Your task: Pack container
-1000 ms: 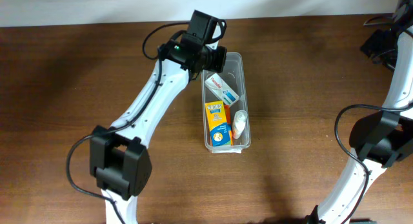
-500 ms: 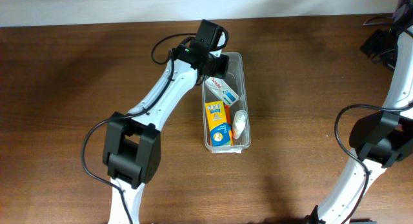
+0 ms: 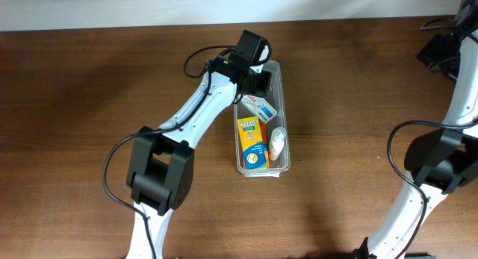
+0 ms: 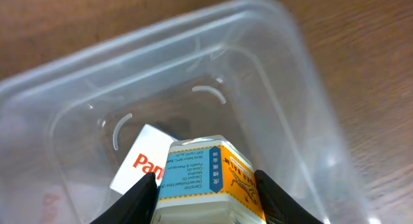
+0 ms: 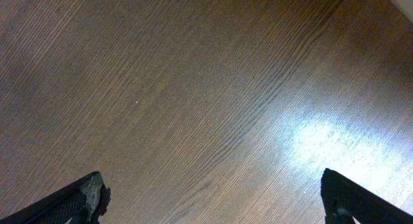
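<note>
My left gripper should set the small jar down on top of the white and blue box [image 3: 255, 99] inside the bin and release it there.
The container [image 3: 287, 132] is a long clear plastic bin at the table's middle. In it lie a white and blue box [image 3: 258, 104], an orange and yellow carton [image 3: 252, 142] and a white tube [image 3: 277, 142]. My left gripper [image 3: 255, 78] hangs over the bin's far end. In the left wrist view my left gripper [image 4: 206, 188] is shut on a small jar with a blue and orange label [image 4: 206, 172], held above the bin's floor [image 4: 213, 75] and over the white box [image 4: 139, 162]. My right gripper [image 5: 213, 204] is open and empty over bare wood.
The right arm's wrist [image 3: 441, 46] sits at the far right back corner, with cables beside it. The brown wooden table [image 3: 358, 139] surrounds the bin. A white wall edge runs along the back.
My left gripper has moved down over the bin's far end, carrying the small jar. The right arm has not moved.
</note>
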Motion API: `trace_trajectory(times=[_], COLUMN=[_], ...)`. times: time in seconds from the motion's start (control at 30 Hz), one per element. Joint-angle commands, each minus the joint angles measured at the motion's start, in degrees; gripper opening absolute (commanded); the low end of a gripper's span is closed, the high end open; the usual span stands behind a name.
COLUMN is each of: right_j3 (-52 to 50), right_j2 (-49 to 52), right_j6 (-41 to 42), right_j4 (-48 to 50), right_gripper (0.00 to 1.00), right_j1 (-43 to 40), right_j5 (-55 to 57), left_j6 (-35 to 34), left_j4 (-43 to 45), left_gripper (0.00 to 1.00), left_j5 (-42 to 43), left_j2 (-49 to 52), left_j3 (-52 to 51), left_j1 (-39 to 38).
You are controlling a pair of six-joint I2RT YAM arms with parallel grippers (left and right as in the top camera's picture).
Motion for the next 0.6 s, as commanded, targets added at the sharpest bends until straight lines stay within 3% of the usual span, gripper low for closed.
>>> trace_trajectory(times=[0.0,0.57], right_j3=[0.02,0.02], right_j2=[-0.24,-0.24], right_j6=[0.24,0.22], right_j4=[0.02,0.02], right_gripper=[0.98,0.99], right_j1=[0.07,0.07], right_j5=[1.11,1.11], left_j6=[-0.72,-0.72], left_j4=[-0.52,-3.41], left_gripper=[0.37,0.37], left_j5=[0.81,0.66], left_j2=[1.66,2.21], left_j3=[1.36,1.36], left_j1=[0.04,0.09])
